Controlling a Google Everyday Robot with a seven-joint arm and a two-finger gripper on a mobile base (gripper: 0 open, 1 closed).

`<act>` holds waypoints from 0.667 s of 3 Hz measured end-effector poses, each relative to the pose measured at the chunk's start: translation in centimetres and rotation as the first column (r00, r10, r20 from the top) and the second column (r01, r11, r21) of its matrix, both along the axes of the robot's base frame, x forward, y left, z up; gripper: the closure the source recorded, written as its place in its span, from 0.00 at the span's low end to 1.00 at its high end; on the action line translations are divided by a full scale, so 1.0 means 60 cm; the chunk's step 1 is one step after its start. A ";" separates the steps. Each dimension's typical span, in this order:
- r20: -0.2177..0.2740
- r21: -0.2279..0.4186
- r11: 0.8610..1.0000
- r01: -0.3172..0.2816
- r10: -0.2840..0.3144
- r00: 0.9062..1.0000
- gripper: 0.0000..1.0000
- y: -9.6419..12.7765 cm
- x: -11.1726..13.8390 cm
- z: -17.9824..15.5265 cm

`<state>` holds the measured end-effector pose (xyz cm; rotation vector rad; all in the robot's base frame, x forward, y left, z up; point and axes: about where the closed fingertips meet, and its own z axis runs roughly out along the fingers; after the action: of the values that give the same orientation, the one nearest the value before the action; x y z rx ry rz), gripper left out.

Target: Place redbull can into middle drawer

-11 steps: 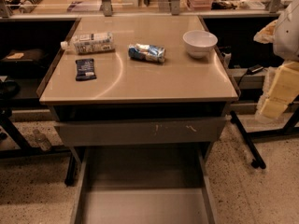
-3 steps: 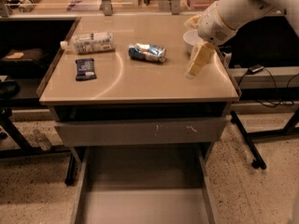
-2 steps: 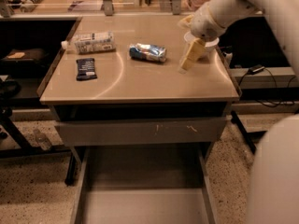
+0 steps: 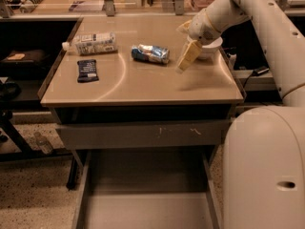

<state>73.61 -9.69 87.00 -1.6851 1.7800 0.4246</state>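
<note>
The redbull can is next for my gripper, which should move over to it and then close on its end nearer the white bowl (image 4: 159, 55).
The redbull can (image 4: 150, 54), blue and silver, lies on its side on the tan table top (image 4: 143, 85), near the middle back. My gripper (image 4: 188, 57) hangs just above the table, a short way to the right of the can and apart from it, with nothing seen in it. The middle drawer (image 4: 147, 199) stands pulled out below the table front, its grey floor bare. My white arm reaches in from the upper right.
A white bowl (image 4: 212, 47) sits behind the gripper, partly hidden by the arm. A white-labelled bottle (image 4: 93, 43) lies at the back left, with a dark-blue snack bar (image 4: 87, 70) in front of it. A scratched grey drawer front (image 4: 143, 133) sits above the open drawer. My white upper arm (image 4: 264, 171) fills the lower right.
My arm has come in from the right over the table, and the gripper has moved left past the bowl towards the can. The can, bottle and bar have not moved.
</note>
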 end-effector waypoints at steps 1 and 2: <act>-0.055 0.024 1.000 0.006 -0.005 0.998 0.00 0.017 0.014 -0.026; -0.098 0.030 1.000 -0.011 0.014 0.995 0.00 0.050 0.022 -0.039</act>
<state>74.94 -6.71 84.65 -1.6817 1.8252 0.5446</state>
